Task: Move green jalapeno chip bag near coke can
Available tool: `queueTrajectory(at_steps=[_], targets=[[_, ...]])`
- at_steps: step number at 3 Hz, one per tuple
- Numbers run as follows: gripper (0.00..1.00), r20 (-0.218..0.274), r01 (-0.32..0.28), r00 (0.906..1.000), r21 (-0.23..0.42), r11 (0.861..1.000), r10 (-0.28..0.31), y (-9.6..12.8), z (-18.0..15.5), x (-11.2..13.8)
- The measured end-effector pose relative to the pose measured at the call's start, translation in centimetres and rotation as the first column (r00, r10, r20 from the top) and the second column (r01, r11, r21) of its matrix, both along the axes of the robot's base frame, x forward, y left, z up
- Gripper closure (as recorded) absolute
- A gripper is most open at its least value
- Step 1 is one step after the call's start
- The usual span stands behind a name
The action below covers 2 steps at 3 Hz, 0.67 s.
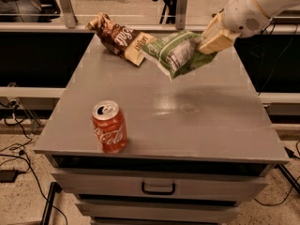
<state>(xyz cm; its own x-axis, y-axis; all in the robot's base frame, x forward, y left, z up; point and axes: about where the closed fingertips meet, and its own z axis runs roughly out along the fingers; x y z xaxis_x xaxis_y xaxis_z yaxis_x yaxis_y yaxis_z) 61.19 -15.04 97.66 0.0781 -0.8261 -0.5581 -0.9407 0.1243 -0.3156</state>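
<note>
My gripper needs to release the green jalapeno chip bag, now hanging above the back middle, on the grey table (155,106), next to the inner side of the coke can.
The green jalapeno chip bag (176,53) hangs in the air above the back middle of the grey table (206,121), tilted, with its white label patch facing me. My gripper (212,42) is shut on the bag's right end and holds it clear of the tabletop. The coke can (109,127) stands upright near the front left edge of the table, well apart from the bag, down and to the left of it.
A dark brown and cream chip bag (121,38) lies at the back left of the table, just left of the held bag. A drawer with a handle (158,188) sits below the front edge. Cables (18,158) lie on the floor at left.
</note>
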Motion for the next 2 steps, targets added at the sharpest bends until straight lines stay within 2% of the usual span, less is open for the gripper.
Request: queueTrajectory(at_steps=[1, 2], targets=[[1.0, -0.04, -0.023, 0.999, -0.064, 0.998, 0.02, 2.0, -0.9, -3.8], [1.0, -0.106, -0.052, 0.9935, -0.105, 0.993, 0.041, 2.9, -3.9, -5.8]])
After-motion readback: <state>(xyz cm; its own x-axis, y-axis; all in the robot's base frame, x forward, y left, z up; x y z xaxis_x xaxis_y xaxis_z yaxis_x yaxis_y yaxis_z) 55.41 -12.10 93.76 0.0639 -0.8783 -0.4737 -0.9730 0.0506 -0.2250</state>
